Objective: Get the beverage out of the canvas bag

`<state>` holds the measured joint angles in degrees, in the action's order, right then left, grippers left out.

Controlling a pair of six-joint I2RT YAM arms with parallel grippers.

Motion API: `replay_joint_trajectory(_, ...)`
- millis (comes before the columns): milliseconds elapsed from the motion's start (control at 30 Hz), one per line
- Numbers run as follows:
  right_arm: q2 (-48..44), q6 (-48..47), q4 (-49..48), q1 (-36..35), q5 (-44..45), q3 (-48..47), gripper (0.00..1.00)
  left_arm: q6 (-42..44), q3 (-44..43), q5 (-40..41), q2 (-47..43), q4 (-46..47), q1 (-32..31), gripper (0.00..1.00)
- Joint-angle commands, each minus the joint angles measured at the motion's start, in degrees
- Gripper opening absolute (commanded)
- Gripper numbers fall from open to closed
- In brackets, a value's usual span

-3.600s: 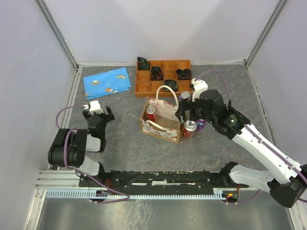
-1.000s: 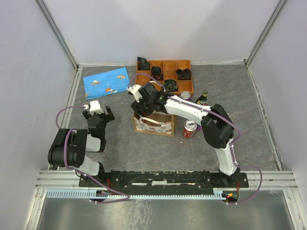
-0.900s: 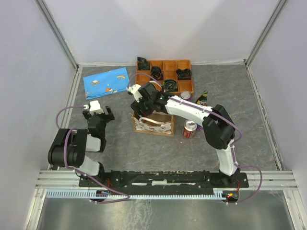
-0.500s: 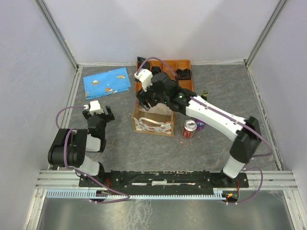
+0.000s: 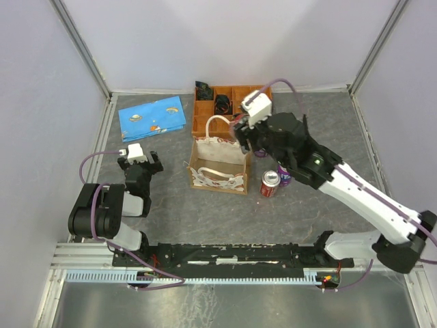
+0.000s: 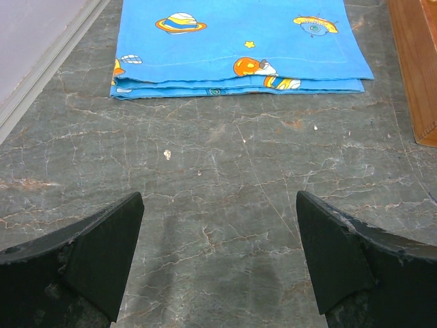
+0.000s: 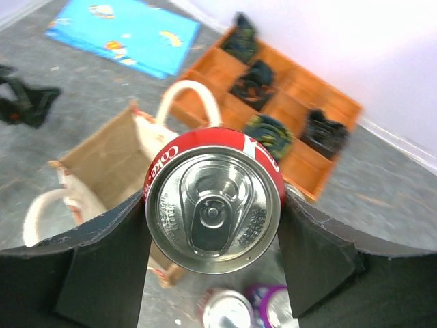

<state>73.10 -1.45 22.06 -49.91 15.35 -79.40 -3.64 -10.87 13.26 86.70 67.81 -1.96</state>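
The robot's right gripper should release the red Coke can next to the canvas bag, just behind the other red can point(image 5: 257, 171).
The canvas bag point(image 5: 217, 168) stands open mid-table, cream with a red pattern and a tan inside; no can shows inside it. It also shows in the right wrist view point(image 7: 102, 160). My right gripper point(image 5: 248, 137) hovers above the bag's far right corner and is shut on a red Coke can point(image 7: 214, 198), held upright between both fingers point(image 7: 102, 260). The wrist hides this can in the top view. My left gripper point(image 5: 140, 161) rests at the left, open and empty point(image 6: 218, 260).
A red can point(image 5: 271, 183) and a purple can point(image 5: 285, 176) stand right of the bag. An orange compartment tray point(image 5: 205, 109) with dark items sits behind it. A folded blue cloth point(image 5: 151, 117) lies far left and shows in the left wrist view point(image 6: 239, 41).
My right gripper has risen out of the bag and swung right with the red Coke can in it. The left arm has not moved.
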Motion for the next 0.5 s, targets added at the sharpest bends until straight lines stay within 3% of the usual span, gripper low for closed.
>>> replay_joint_trajectory(0, -7.46, -1.14, -1.04, -0.02, 17.95, 2.31, 0.0, 0.23, -1.25, 0.57, 0.21, 2.08, 0.01, 0.99)
replay_joint_trajectory(133, -9.86, 0.88, 2.86, 0.69, 22.33, 7.4, 0.0, 0.26, -1.25, 0.57, 0.2, 2.1, 0.02, 0.99)
replay_joint_trajectory(467, -9.7, 5.58, 1.32, 4.97, 18.59, 15.39, 0.0, 0.29, -1.24, 0.61, 0.14, 2.1, 0.02, 0.99)
